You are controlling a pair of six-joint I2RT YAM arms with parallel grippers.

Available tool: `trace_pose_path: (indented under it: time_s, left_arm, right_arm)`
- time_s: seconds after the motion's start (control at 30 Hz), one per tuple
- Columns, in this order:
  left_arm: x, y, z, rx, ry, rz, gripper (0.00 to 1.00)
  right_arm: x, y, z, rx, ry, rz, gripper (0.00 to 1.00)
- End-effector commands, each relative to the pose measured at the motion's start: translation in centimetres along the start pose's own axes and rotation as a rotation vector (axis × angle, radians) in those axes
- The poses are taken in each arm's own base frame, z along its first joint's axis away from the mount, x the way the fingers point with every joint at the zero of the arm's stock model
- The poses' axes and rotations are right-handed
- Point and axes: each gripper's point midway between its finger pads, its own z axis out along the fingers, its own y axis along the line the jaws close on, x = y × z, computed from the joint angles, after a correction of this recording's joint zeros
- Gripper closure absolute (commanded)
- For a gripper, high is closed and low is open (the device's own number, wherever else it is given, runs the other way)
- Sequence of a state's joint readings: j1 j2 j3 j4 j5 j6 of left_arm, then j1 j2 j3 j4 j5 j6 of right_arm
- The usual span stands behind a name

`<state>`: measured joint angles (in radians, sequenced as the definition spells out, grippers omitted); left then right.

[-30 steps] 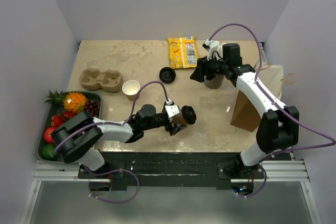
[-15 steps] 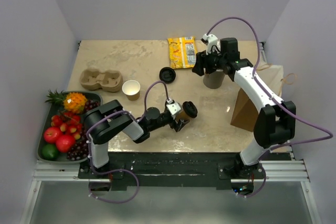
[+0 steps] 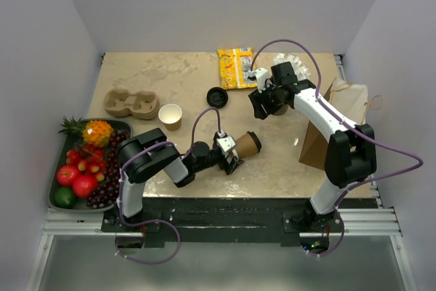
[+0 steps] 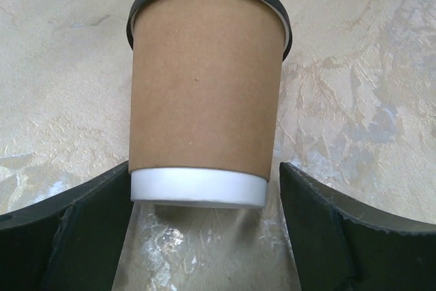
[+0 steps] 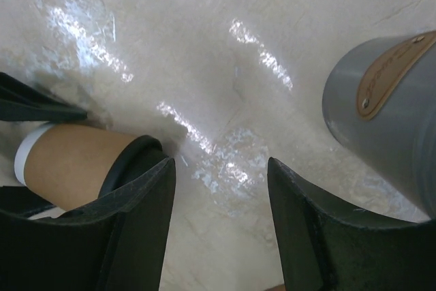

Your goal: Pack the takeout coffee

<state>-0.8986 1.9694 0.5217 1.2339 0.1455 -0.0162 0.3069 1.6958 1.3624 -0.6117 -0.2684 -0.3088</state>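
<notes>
The left gripper sits at the lying cup's white base, so it should back off and take the cup at its black lid (image 3: 255, 142) to stand it upright.
A kraft-brown cup with its black lid on (image 3: 248, 144) lies on its side near the table's front, lid pointing right. My left gripper (image 3: 230, 157) is at its white base. In the left wrist view the cup (image 4: 204, 100) lies between my open fingers (image 4: 320, 230), with a gap on the right side. A second brown cup (image 3: 170, 115) stands open and white inside, its loose black lid (image 3: 217, 96) further right. My right gripper (image 3: 261, 105) is open and empty, beside the grey cup (image 3: 278, 105). The right wrist view shows the lying cup (image 5: 71, 161) at lower left.
The moulded two-cup carrier (image 3: 131, 103) sits at the left. A fruit tray (image 3: 125, 127) is at the left edge. A yellow packet (image 3: 236, 67) lies at the back. A brown paper bag (image 3: 325, 134) stands at the right. The grey cup (image 5: 388, 114) is close to my right fingers.
The lidded cup went from being held tilted to lying on its side on the table. My left jaws have opened. My right gripper moved toward the front and down, beside the grey cup.
</notes>
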Motion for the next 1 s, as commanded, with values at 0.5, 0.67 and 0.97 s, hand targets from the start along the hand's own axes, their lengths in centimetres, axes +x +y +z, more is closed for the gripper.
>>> trace_pose_path:
  time_s: [0.5, 0.67, 0.97]
  left_arm:
    - [-12.4, -4.7, -3.5, 0.296, -0.05, -0.009, 0.0]
    - [-12.1, -6.8, 0.0, 0.388, 0.047, -0.02, 0.0]
    - [-8.5, -6.4, 5.5, 0.238, 0.321, -0.097, 0.0]
  right_arm:
    - [0.4, 1.9, -4.9, -0.099, 0.07, 0.026, 0.37]
    - [1.2, -0.1, -5.6, -0.086, 0.093, 0.114, 0.38]
    - [-0.2, -0.3, -7.3, -0.108, 0.046, 0.123, 0.38]
